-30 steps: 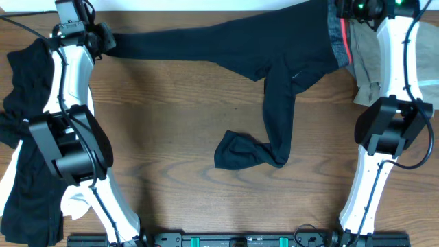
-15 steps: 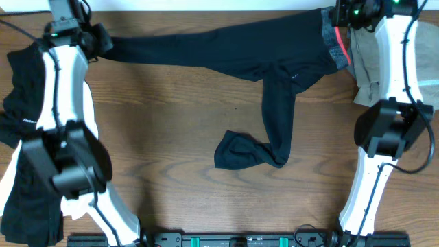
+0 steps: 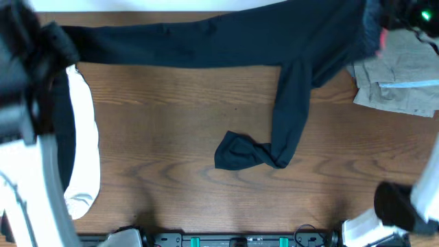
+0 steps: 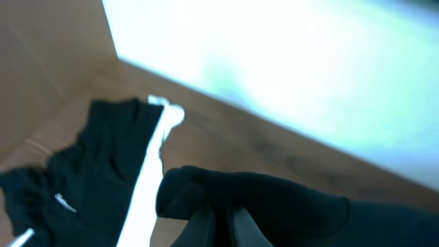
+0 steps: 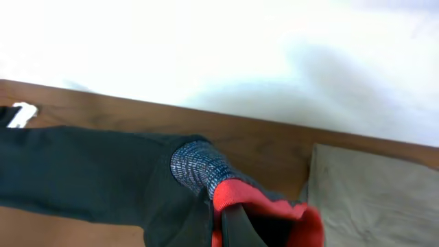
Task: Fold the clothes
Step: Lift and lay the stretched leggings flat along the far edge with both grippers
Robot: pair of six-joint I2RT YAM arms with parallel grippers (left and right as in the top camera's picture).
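Observation:
I need to release the waistband from my right gripper on the wood at the table's back edge (image 3: 324, 29) (image 5: 263, 155), next to the folded grey-beige garment.
Dark navy leggings (image 3: 206, 44) hang stretched across the back of the table. One leg runs left to right; the other leg (image 3: 288, 116) droops down, its crumpled end (image 3: 240, 152) resting on the wood. My left gripper (image 4: 219, 223) is shut on the end of the stretched leg (image 4: 274, 199). My right gripper (image 5: 236, 223) is shut on the waistband (image 5: 233, 195), which has a red lining and a grey-blue speckled band. In the overhead view both arms are raised close to the camera and blurred, so neither gripper shows clearly there.
A folded grey-beige garment (image 3: 401, 75) lies at the back right; it also shows in the right wrist view (image 5: 377, 199). Black clothes (image 4: 89, 165) with white fabric lie at the left edge. The left arm (image 3: 27, 116) fills the overhead view's left side.
Both arms have risen sharply toward the overhead camera, lifting the leggings and pulling them taut. The stretched leg is now straighter and the hanging leg has shifted right. Its crumpled end stays on the table.

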